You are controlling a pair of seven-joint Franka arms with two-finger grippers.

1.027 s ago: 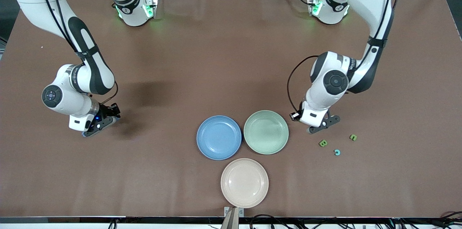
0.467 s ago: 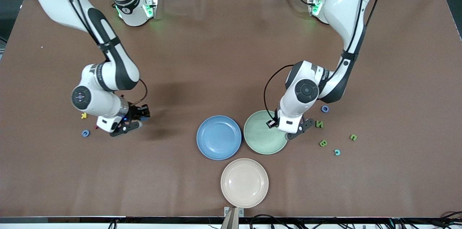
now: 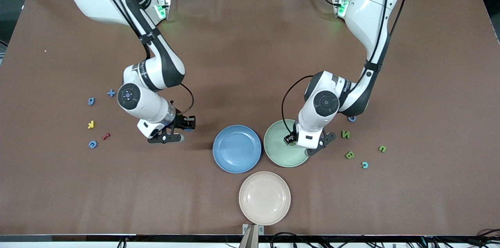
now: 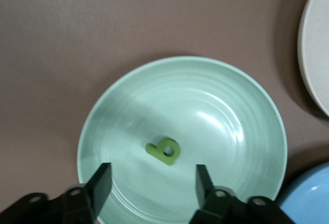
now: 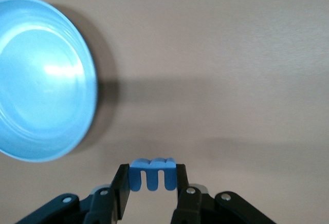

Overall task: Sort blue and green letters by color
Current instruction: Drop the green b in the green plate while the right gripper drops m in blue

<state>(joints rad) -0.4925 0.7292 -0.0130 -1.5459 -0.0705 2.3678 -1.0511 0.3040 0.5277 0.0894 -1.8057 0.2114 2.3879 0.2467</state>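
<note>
My right gripper needs to let go of the blue letter inside the blue plate (image 3: 228, 141) (image 5: 45, 100), at a spot away from the plate's middle, toward the right arm.
A blue letter (image 5: 152, 175) is pinched in my right gripper (image 5: 152, 171), which is shut on it. In the front view that gripper (image 3: 172, 137) hangs over bare table beside the blue plate (image 3: 237, 148), toward the right arm's end. My left gripper (image 4: 152, 171) stands open over the green plate (image 4: 231, 111), and an olive green letter (image 4: 163, 151) lies loose in that plate below it. The front view shows the left gripper (image 3: 317, 145) over the green plate, near its middle. Three more green letters (image 3: 345, 134) (image 3: 349, 155) (image 3: 382, 148) lie toward the left arm's end.
A beige plate (image 3: 265, 198) sits nearest the front camera. A teal letter (image 3: 365, 165) and a half-hidden blue ring (image 3: 352, 118) lie by the green ones. Toward the right arm's end lie blue pieces (image 3: 91, 101) (image 3: 111, 93) (image 3: 92, 144), a yellow k (image 3: 90, 124) and a red squiggle (image 3: 106, 136).
Both arms swung in toward the plates. The left gripper opened and its green letter now lies in the green plate. The right gripper carried the blue letter toward the blue plate.
</note>
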